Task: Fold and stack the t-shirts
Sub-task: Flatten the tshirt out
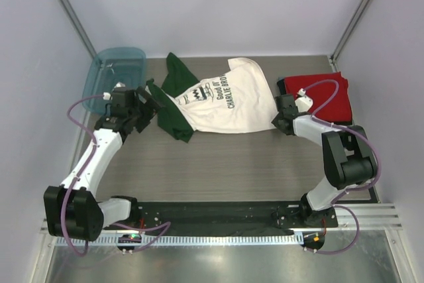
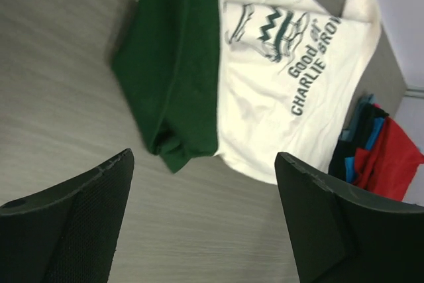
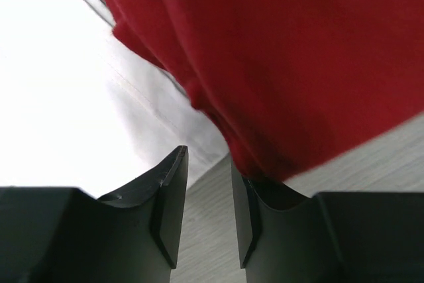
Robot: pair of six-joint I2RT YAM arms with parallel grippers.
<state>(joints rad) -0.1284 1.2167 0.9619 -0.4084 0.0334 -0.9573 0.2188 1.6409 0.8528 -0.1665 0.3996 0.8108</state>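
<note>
I should next move my left gripper to the white t-shirt's near-side dark green sleeve and grab the sleeve's near end (image 1: 185,138) (image 2: 173,158), close to the shirt's white side edge.
The white t-shirt (image 1: 228,101) with dark green sleeves (image 1: 177,107) and black chest print lies spread and rumpled on the table's middle. It also shows in the left wrist view (image 2: 285,104). A folded red shirt (image 1: 321,94) tops a stack at the right, with blue and dark layers under it (image 2: 361,140). My left gripper (image 1: 154,103) is wide open and empty above bare table, just short of the green sleeve (image 2: 179,64). My right gripper (image 1: 281,117) sits low between the white shirt's hem (image 3: 132,97) and the red shirt (image 3: 285,51). Its jaws stand a narrow gap apart with only table between them.
A teal plastic tub (image 1: 116,71) stands at the back left, just behind my left arm. White walls enclose the table on three sides. Bare wood-grain table (image 1: 225,164) stretches between the shirts and the arm bases.
</note>
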